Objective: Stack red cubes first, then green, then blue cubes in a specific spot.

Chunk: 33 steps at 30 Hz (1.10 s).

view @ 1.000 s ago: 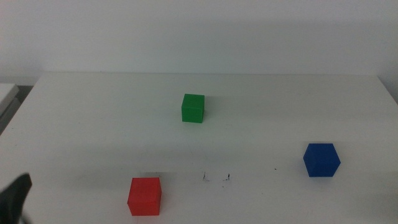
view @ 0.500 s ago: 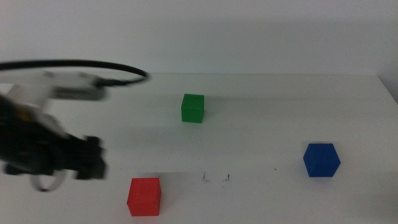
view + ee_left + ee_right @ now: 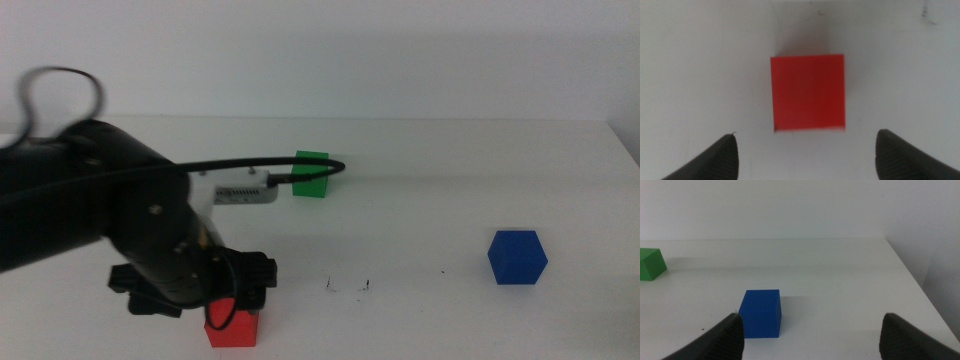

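The red cube goes first in the stack, so next my left gripper closes on the opposite sides (image 3: 233,325) (image 3: 809,93) of the red cube.
The red cube (image 3: 236,331) sits near the table's front left, partly covered by my left arm. My left gripper (image 3: 238,306) hangs right above it. In the left wrist view the red cube (image 3: 807,93) lies on the table between and beyond the wide-open jaws of the left gripper (image 3: 806,146), untouched. The green cube (image 3: 312,175) stands at the back middle, and the blue cube (image 3: 517,257) at the right. The speck-marked spot (image 3: 348,286) is just right of the red cube. My right gripper (image 3: 811,319) is open and empty, near the blue cube (image 3: 761,313), out of the middle view.
The left arm's black cable (image 3: 300,168) arcs across the front of the green cube. The white table's (image 3: 450,170) right edge lies beyond the blue cube. The green cube (image 3: 650,264) also shows in the right wrist view.
My left arm has swung in from the left edge and moved right and down over the red cube. The cubes have not moved.
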Tool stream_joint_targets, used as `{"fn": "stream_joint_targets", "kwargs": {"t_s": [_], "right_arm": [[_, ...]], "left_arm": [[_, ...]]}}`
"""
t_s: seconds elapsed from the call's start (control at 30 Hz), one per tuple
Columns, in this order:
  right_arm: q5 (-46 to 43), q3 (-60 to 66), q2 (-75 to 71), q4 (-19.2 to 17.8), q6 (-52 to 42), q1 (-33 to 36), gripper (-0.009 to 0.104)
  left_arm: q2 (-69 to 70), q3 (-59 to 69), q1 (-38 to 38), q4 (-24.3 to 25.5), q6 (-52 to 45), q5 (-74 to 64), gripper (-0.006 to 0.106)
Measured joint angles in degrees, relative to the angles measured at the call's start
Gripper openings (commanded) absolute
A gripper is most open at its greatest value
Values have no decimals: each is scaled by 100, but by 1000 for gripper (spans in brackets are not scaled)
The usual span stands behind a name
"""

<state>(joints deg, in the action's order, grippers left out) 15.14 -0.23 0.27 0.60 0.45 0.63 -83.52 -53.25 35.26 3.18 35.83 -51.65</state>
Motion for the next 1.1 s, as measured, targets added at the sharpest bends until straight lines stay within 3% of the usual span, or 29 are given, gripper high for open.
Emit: {"fn": "stream_joint_targets", "kwargs": {"t_s": [0.4, 0.5, 0.57, 0.6, 0.63, 0.77, 1.1], "right_arm": [[0, 0, 0, 0, 0, 0, 93], [0, 0, 0, 0, 0, 0, 93], [11, 0, 0, 0, 0, 0, 93], [11, 0, 0, 0, 0, 0, 93], [11, 0, 0, 0, 0, 0, 93], [11, 0, 0, 0, 0, 0, 93], [21, 0, 0, 0, 0, 0, 93]], "left_arm": [[-1308, -9, 4, 278, 263, 1058, 91], [-1553, -9, 4, 322, 289, 1159, 78], [-1613, -9, 4, 332, 330, 1159, 59], [-1613, -37, 4, 332, 412, 1085, 40], [-1613, -88, 13, 319, 450, 1012, 29], [-1602, -740, 185, 271, 503, 437, -1], [-3042, -3595, 796, 30, 586, -839, 2]]}}
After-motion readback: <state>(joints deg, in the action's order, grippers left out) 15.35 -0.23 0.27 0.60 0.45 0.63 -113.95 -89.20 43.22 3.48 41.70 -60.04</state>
